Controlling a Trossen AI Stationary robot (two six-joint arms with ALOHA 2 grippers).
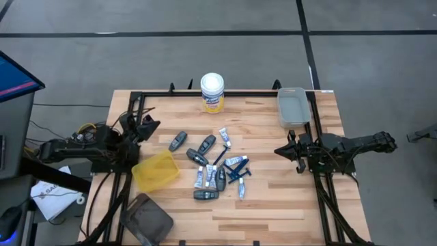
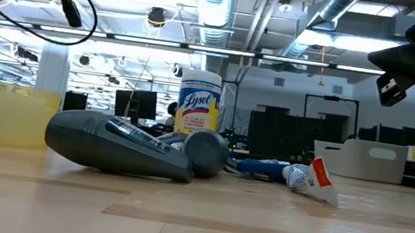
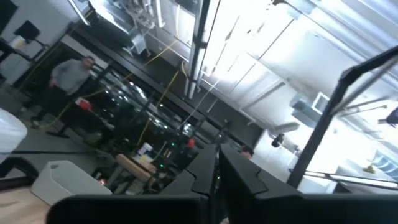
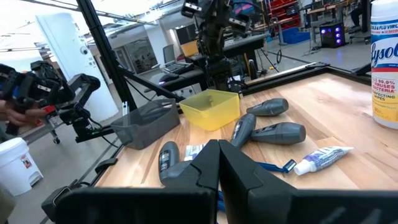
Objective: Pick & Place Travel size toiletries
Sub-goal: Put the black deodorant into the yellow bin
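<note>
The dark grey stick that lies apart from the pile, just beyond the yellow bin, will be gripped on the near half (image 1: 175, 145) by my left gripper.
The travel size toiletries (image 1: 215, 167) lie loose on the wooden table's middle: dark grey oblong sticks (image 1: 178, 141), small white tubes (image 1: 224, 139) and thin blue razors (image 1: 235, 167). In the low view a grey stick (image 2: 118, 145) and a tube (image 2: 312, 178) lie flat on the wood. My left gripper (image 1: 151, 125) is shut and empty at the table's left edge, raised and tilted upward, its fingertips (image 3: 217, 149) aimed at the ceiling. My right gripper (image 1: 278, 149) is shut and empty at the right side, pointing level toward the pile (image 4: 277, 132).
A yellow bin (image 1: 156, 171) stands left of the pile, and a dark grey bin (image 1: 147, 217) sits near the front edge. A pale bin (image 1: 292, 106) is at the far right. The tall Lysol canister (image 1: 212, 92) stands at the far edge. A person (image 3: 69, 74) is in the room behind.
</note>
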